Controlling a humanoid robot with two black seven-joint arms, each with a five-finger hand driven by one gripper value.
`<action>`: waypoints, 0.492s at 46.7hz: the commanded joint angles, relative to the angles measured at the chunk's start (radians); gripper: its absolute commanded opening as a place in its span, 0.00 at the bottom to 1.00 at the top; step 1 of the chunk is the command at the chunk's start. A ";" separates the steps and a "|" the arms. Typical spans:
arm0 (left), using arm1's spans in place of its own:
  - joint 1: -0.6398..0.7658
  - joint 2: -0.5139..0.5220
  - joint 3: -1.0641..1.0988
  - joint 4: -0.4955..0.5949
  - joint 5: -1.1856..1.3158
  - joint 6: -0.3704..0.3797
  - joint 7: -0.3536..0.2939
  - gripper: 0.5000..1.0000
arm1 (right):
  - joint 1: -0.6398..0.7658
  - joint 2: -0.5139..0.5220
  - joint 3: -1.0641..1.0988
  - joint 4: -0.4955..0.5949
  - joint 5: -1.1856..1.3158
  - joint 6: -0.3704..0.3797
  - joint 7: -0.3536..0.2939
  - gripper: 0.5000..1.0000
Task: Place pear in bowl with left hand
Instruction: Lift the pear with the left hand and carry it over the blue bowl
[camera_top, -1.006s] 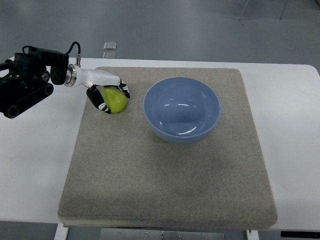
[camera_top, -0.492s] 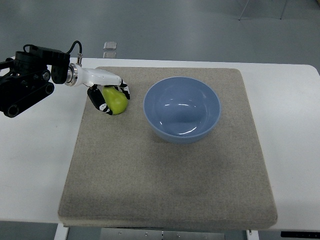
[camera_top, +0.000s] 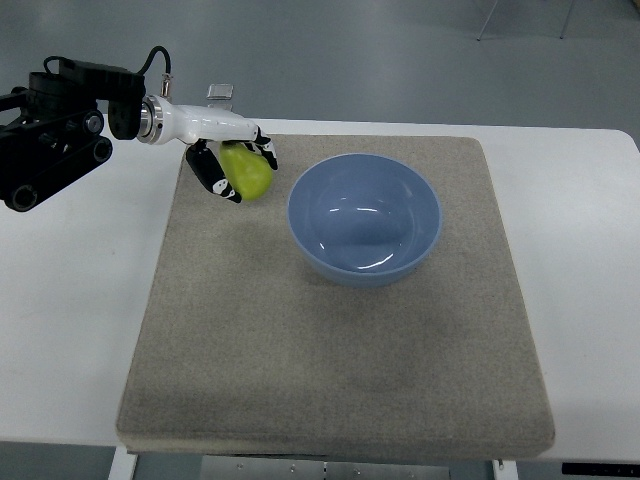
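My left gripper will let go of the pear on the inside bottom of the light blue bowl (camera_top: 351, 228), near the bowl's middle.
My left hand (camera_top: 238, 167) comes in from the upper left and its fingers are curled around a yellow-green pear (camera_top: 248, 171). The pear is held above the grey mat (camera_top: 340, 340), near its far left corner. A light blue bowl (camera_top: 364, 219) stands empty on the mat just to the right of the hand, about a finger's width from the pear. The right arm is not in view.
The mat lies on a white table (camera_top: 70, 330). A small clear object (camera_top: 220, 92) lies at the table's far edge behind the hand. The left arm's black body (camera_top: 55, 130) fills the upper left corner.
My left hand has risen with the pear off the mat and moved a little to the right, toward the bowl.
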 joint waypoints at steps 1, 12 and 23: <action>-0.024 0.002 -0.008 -0.017 -0.006 0.000 0.000 0.00 | 0.000 0.000 0.000 0.000 0.000 0.000 0.000 0.85; -0.092 -0.002 -0.038 -0.052 -0.011 0.000 0.001 0.00 | 0.000 0.000 0.000 0.000 0.000 0.000 0.000 0.85; -0.124 -0.029 -0.041 -0.090 -0.029 0.000 0.001 0.00 | 0.000 0.000 0.000 0.000 0.000 0.000 0.000 0.85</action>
